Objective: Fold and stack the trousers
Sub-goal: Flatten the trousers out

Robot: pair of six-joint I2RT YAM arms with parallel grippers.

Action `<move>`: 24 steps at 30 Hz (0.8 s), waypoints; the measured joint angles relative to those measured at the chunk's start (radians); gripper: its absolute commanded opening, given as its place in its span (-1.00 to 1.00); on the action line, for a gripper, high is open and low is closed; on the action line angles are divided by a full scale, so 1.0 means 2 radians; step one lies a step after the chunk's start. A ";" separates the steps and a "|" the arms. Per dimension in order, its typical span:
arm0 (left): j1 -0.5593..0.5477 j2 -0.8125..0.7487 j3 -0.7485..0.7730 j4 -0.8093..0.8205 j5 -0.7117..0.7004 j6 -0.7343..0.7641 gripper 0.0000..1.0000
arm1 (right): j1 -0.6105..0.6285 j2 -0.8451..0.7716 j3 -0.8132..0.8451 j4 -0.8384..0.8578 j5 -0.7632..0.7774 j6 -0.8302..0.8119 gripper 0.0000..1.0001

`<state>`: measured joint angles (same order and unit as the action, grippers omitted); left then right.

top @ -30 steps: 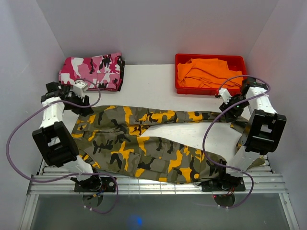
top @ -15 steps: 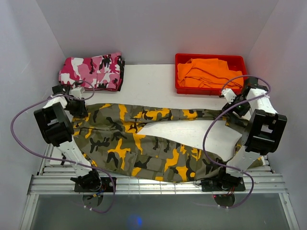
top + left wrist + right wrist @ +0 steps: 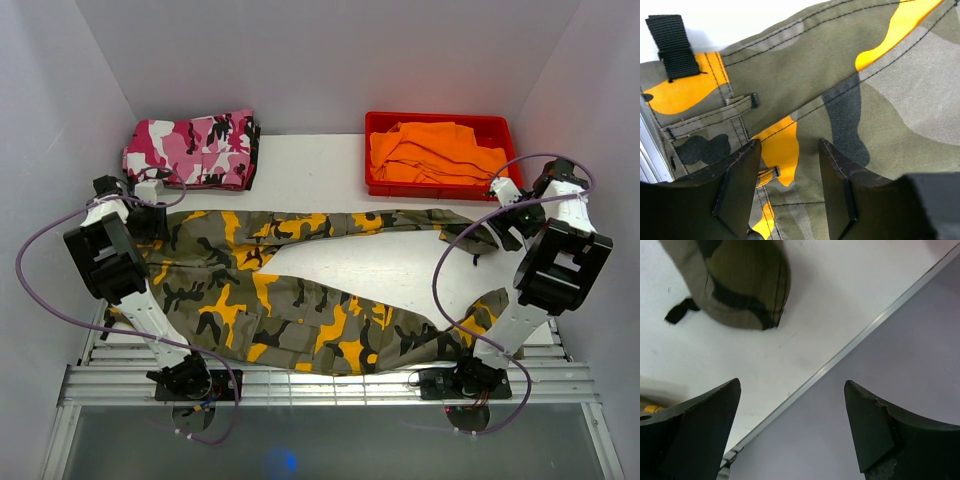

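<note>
The trousers' leg nearest the red bin is next for my right gripper, which should go to it and close on that leg's hem corner (image 3: 494,245) (image 3: 773,323) by the side.
The trousers (image 3: 300,310), olive, orange-yellow and black camouflage, lie spread flat across the table, waist at the left and both legs running right. My left gripper (image 3: 138,196) hovers over the waistband at the far left. In the left wrist view its jaws (image 3: 790,145) stand apart, with the waistband cloth (image 3: 805,80) and belt loops lying flat beneath the gap. My right gripper (image 3: 505,205) is just beyond the upper leg's hem (image 3: 470,236), by the right wall. It (image 3: 791,384) is open wide and holds nothing. The hem (image 3: 740,285) lies apart from its fingers.
Folded pink, white and black camouflage trousers (image 3: 195,148) sit at the back left. A red bin (image 3: 378,125) holding an orange garment (image 3: 435,150) stands at the back right. The table's right edge and side wall (image 3: 880,340) are directly under the right gripper.
The trousers slid back and left, the upper leg now nearer the bin. The right gripper let go of the hem, opened wide and moved right. The left gripper shifted left, closing partway and opening again.
</note>
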<state>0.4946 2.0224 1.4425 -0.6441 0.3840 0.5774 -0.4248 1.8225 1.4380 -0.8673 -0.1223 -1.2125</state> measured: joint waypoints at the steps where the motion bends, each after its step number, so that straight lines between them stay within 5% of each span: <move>1: -0.001 0.000 0.000 -0.002 0.000 0.002 0.22 | 0.001 0.014 0.013 0.002 -0.010 0.001 0.74; 14: -0.003 -0.003 -0.004 -0.002 -0.001 0.009 0.23 | 0.000 0.141 0.072 0.043 -0.107 0.051 0.56; 19: -0.003 -0.003 -0.005 -0.001 -0.002 0.009 0.21 | -0.001 0.147 0.072 0.041 -0.138 0.055 -0.25; 21: -0.003 -0.003 -0.005 -0.001 -0.002 0.008 0.21 | -0.001 0.147 0.071 0.038 -0.149 0.055 -0.72; 24: -0.003 -0.003 -0.005 0.000 -0.002 0.008 0.20 | -0.001 0.144 0.067 0.027 -0.163 0.053 -0.84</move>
<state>0.4889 2.0155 1.4319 -0.6449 0.3809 0.5938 -0.4263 2.1098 1.5723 -0.8135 -0.4477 -1.1061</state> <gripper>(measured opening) 0.603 0.112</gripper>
